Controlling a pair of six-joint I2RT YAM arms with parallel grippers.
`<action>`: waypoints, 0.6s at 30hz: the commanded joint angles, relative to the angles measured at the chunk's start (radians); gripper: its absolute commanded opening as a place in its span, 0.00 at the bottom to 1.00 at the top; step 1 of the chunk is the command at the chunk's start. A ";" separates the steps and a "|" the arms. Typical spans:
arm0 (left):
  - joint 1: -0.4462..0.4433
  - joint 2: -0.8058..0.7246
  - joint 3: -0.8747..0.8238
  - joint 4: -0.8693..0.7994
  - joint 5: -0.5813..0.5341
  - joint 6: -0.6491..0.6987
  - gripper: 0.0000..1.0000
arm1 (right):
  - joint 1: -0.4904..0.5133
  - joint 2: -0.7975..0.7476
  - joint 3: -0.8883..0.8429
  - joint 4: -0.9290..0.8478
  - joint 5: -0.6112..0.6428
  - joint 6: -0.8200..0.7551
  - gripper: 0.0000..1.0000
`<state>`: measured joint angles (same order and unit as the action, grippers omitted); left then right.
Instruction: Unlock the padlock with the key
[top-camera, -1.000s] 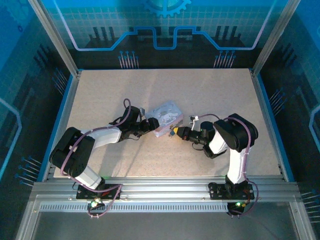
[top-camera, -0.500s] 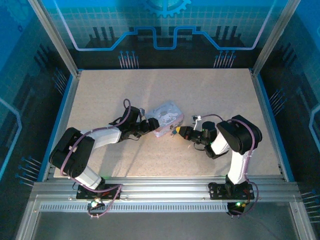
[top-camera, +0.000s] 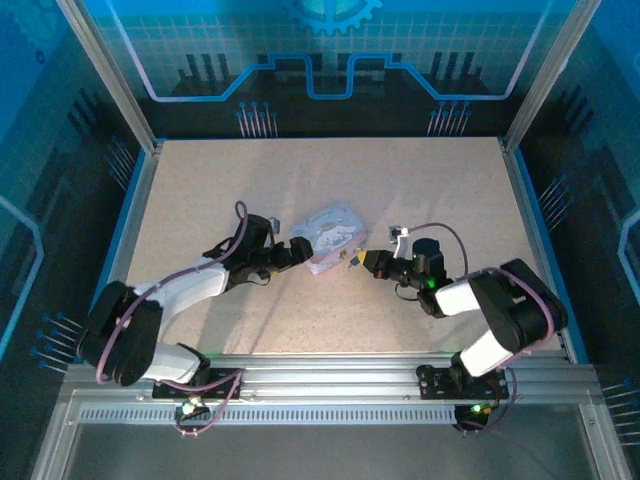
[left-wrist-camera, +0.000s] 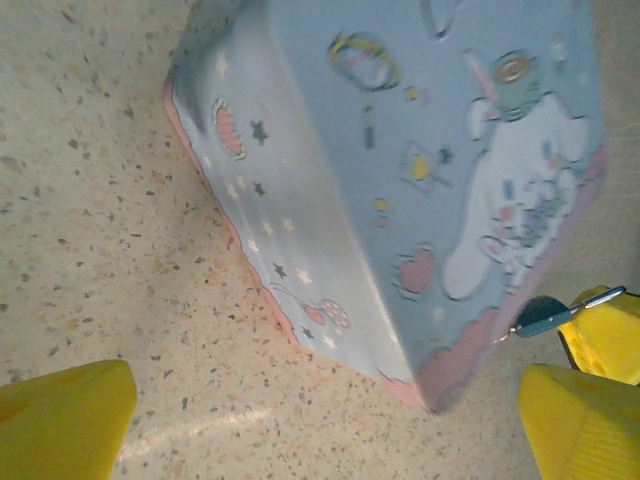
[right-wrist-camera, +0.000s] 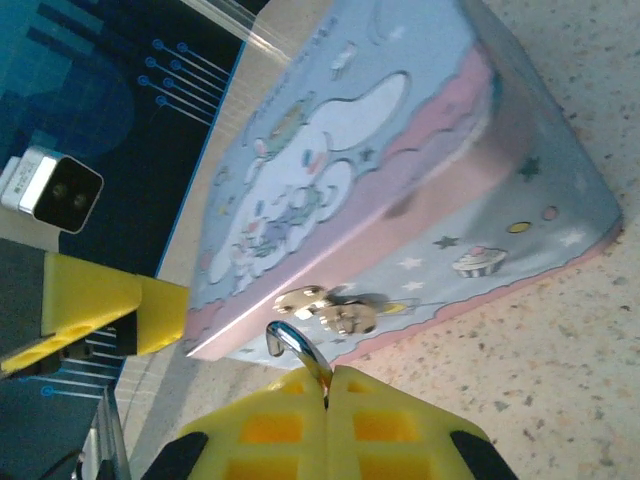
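Note:
My right gripper needs to let go of the padlock and key on the tabletop (top-camera: 377, 315) between the tin box and the aluminium rail.
The pastel blue tin box (top-camera: 333, 237) lies mid-table between the two arms. My right gripper (top-camera: 358, 260) is just off its right side, shut (right-wrist-camera: 328, 382). A shiny curved metal shackle (right-wrist-camera: 292, 343) sticks out from between its pads, so I take the held thing for the padlock; its body is dark teal. The shackle is a short way in front of the box's metal clasp (right-wrist-camera: 330, 310), free of it. My left gripper (top-camera: 293, 252) is at the box's left corner, open wide (left-wrist-camera: 320, 430), its yellow fingers (left-wrist-camera: 60, 420) not touching the box (left-wrist-camera: 400, 150). The key is hidden.
Speckled beige tabletop (top-camera: 420, 190) all round the box, ringed by a blue rim and dark walls. An aluminium rail (top-camera: 320, 370) runs along the near edge. The right arm's elbow (top-camera: 520, 310) lies low at the right.
My left gripper opened wider and drew slightly back from the box. The right arm's elbow swung down and out to the right, and its gripper moved a little away from the box, still shut.

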<state>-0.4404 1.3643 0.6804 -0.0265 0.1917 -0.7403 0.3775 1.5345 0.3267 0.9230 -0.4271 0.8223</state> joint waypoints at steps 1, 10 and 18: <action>0.011 -0.104 -0.028 -0.082 -0.054 0.048 0.99 | -0.007 -0.135 0.009 -0.272 -0.003 -0.099 0.02; 0.017 -0.312 -0.121 -0.106 -0.095 0.056 0.99 | 0.096 -0.520 0.126 -1.007 0.078 -0.280 0.02; 0.017 -0.330 -0.151 -0.109 -0.081 0.046 0.99 | 0.222 -0.617 0.216 -1.449 0.172 -0.265 0.02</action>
<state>-0.4282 1.0496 0.5499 -0.1196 0.1162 -0.7048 0.5644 0.9386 0.5140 -0.2710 -0.2981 0.5632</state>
